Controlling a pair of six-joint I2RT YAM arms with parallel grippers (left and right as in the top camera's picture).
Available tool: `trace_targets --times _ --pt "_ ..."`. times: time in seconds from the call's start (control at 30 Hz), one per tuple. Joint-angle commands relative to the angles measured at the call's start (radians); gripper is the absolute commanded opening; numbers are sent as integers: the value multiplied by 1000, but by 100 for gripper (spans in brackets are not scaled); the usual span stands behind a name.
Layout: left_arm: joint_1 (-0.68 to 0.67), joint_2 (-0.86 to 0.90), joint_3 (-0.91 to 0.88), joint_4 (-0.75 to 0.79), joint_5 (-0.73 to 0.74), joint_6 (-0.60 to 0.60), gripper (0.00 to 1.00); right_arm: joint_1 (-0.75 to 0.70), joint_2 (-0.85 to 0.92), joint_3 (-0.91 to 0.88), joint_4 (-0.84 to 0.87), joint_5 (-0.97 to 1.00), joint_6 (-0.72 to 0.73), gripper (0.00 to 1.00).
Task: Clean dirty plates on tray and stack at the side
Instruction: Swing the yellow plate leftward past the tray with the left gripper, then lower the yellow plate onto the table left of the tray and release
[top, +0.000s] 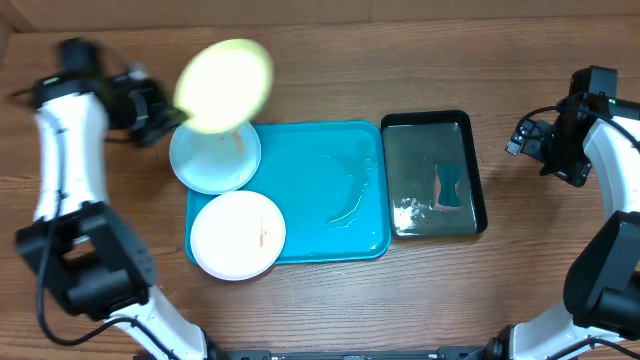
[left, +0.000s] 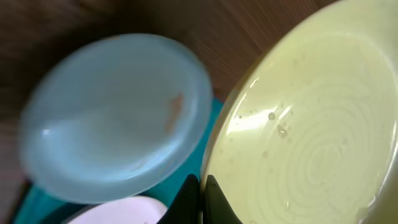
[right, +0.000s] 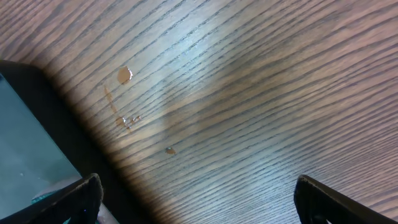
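The yellow-green plate, now hanging tilted above the table, will be let go by my left gripper on the bare wood (top: 131, 153) next to the light blue plate, off the turquoise tray.
My left gripper (top: 178, 116) is shut on the rim of the yellow-green plate (top: 225, 85), which hangs tilted above the table at the back left. In the left wrist view the black fingertips (left: 214, 196) pinch that plate's (left: 311, 137) edge. Below it the light blue plate (top: 213, 160) with an orange smear (left: 176, 106) lies on the far-left corner of the turquoise tray (top: 320, 190). The white plate (top: 237, 235), also smeared, sits on the tray's near-left corner. My right gripper (right: 202, 199) stands open over bare wood, right of the trays.
A smaller black glossy tray (top: 432, 175) sits right of the turquoise one, holding a blue piece (top: 450, 187) and some water. Its corner (right: 37, 118) shows in the right wrist view. Small orange drops (right: 124, 74) mark the wood there.
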Motion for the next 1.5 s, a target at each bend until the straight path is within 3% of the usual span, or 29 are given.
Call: trace_targets --times 0.0,0.2,0.33,0.43,0.8,0.93,1.47 --pt "174 0 4 -27 -11 51 4 -5 -6 21 2 -5 5 100" --pt "396 0 4 -38 -220 51 4 -5 -6 21 2 -5 5 100" --pt "465 1 -1 -37 -395 20 4 -5 -6 21 2 -5 5 100" --pt "482 1 -15 -30 -446 -20 4 -5 -6 21 2 -5 5 100" --pt "382 1 -183 193 -492 -13 4 -5 -6 21 2 -5 5 100" --pt "343 1 -227 252 -563 -13 4 -5 -6 21 2 -5 4 100" --pt "249 1 -345 443 -614 -13 4 -5 -6 21 2 -5 5 100"
